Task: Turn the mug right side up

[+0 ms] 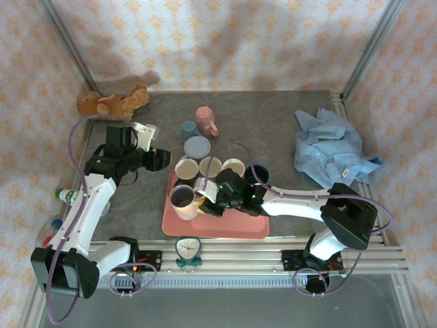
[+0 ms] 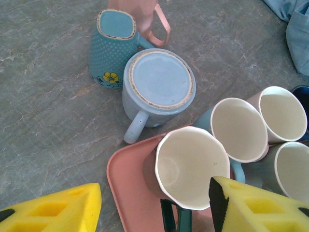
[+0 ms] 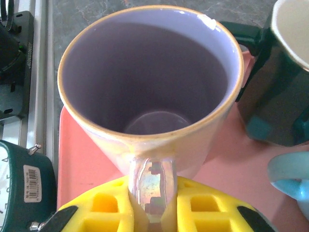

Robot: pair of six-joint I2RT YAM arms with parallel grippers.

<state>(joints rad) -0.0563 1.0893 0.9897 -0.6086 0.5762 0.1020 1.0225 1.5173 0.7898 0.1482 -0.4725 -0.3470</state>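
Note:
I should set the pearly peach mug down with my right gripper on the pink tray [image 1: 179,198] [image 3: 190,126], next to the dark green mug with the white lining, and let go.
A pearly peach mug [image 3: 149,82] with a purple inside is mouth up over the front left corner of the pink tray [image 1: 225,229]. My right gripper [image 3: 152,212] is shut on its handle; from above, that gripper [image 1: 207,198] is just right of the mug [image 1: 183,201]. Three mugs stand upside down on the table behind the tray: a light blue one [image 2: 158,82], a teal dotted one [image 2: 108,48] and a pink one [image 2: 145,19]. My left gripper [image 2: 154,205] hangs open over the tray's back left corner, holding nothing.
Several upright mugs line the tray's back edge, among them a white-lined one [image 1: 186,168] and a dark green one [image 3: 275,96]. A teddy bear [image 1: 113,104] lies back left and a blue shirt [image 1: 331,147] at the right. A small clock [image 1: 188,250] sits by the near rail.

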